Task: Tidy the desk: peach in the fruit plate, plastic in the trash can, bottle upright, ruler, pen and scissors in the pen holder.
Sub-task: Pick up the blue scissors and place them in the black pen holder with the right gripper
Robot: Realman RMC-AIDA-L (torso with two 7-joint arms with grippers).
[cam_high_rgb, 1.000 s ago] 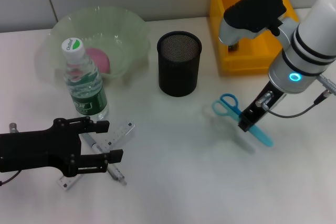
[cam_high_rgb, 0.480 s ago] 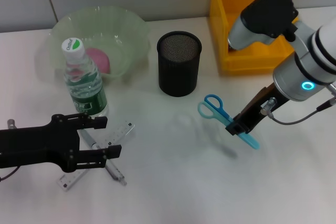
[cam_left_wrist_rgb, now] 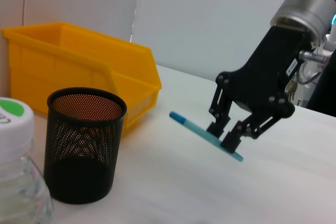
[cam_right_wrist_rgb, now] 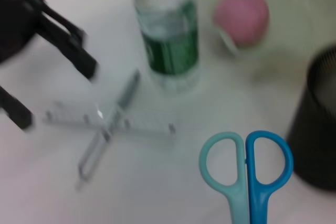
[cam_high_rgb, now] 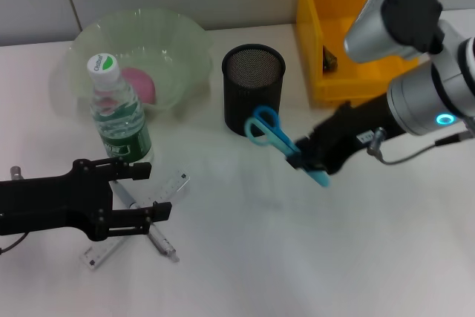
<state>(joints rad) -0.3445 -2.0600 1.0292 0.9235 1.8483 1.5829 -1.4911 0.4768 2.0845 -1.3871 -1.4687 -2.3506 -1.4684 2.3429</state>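
The robot's right gripper needs to release the blue scissors inside the black mesh pen holder [cam_high_rgb: 249, 78] [cam_right_wrist_rgb: 325, 85], so that they lean toward the green fruit plate. The scissors are now held tilted in the air.
My right gripper [cam_high_rgb: 308, 161] is shut on the blades of the blue scissors [cam_high_rgb: 269, 131], held tilted in the air with the handles just in front of the black mesh pen holder [cam_high_rgb: 254, 88]. The left wrist view shows the scissors [cam_left_wrist_rgb: 195, 128] edge-on beside the pen holder [cam_left_wrist_rgb: 84, 150]. My left gripper [cam_high_rgb: 159, 191] stands open over the clear ruler [cam_high_rgb: 172, 186] and the grey pen [cam_high_rgb: 165, 243], which lie crossed. The bottle [cam_high_rgb: 119, 113] stands upright. A pink peach [cam_high_rgb: 139, 83] lies in the green fruit plate [cam_high_rgb: 182, 42]. The plastic is out of view.
The yellow trash can [cam_high_rgb: 349, 27] stands at the back right, behind my right arm, with a small dark item inside. The right wrist view shows the bottle [cam_right_wrist_rgb: 170, 40], peach [cam_right_wrist_rgb: 242, 15], ruler [cam_right_wrist_rgb: 131, 123] and pen [cam_right_wrist_rgb: 107, 129] beyond the scissors' handles [cam_right_wrist_rgb: 247, 166].
My right gripper has lifted the scissors off the table and carried them left toward the pen holder, tilting them. The left gripper has barely moved.
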